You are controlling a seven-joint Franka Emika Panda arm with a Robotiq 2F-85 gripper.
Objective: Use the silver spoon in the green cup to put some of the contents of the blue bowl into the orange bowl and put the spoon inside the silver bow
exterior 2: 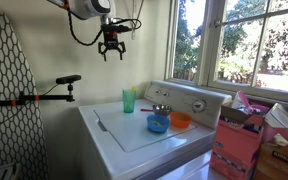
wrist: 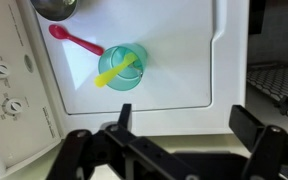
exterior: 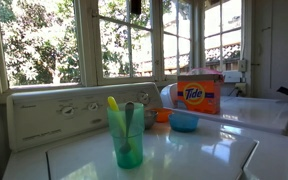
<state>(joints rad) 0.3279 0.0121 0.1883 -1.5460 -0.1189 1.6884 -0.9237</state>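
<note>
Next, my gripper goes to the silver spoon's handle [exterior: 129, 106] [wrist: 140, 70] and closes on its upper end, just above the green cup's rim.
The green cup [exterior: 127, 138] stands on the white washer top [exterior: 199, 155]. It holds the silver spoon [exterior: 130, 116] and a yellow-green plastic utensil [exterior: 113, 108]. The blue bowl [exterior: 184, 121] and the orange bowl [exterior: 163, 115] sit behind it. In an exterior view the cup [exterior 2: 129, 100], blue bowl [exterior 2: 158, 123], orange bowl [exterior 2: 181, 120] and silver bowl [exterior 2: 161, 109] stand close together. My gripper [exterior 2: 111, 45] hangs high above the washer, open and empty. In the wrist view the gripper [wrist: 184, 125] is open, with the cup [wrist: 124, 68] far below and ahead of it. The silver bowl's edge [wrist: 56, 8] shows at the top.
A red plastic spoon [wrist: 74, 40] lies on the washer top between the cup and the silver bowl. An orange Tide box [exterior: 199, 95] stands behind the bowls. The washer's control panel with knobs [wrist: 9, 90] runs along one side. Windows are behind, and a pink box [exterior 2: 234, 150] stands beside the washer.
</note>
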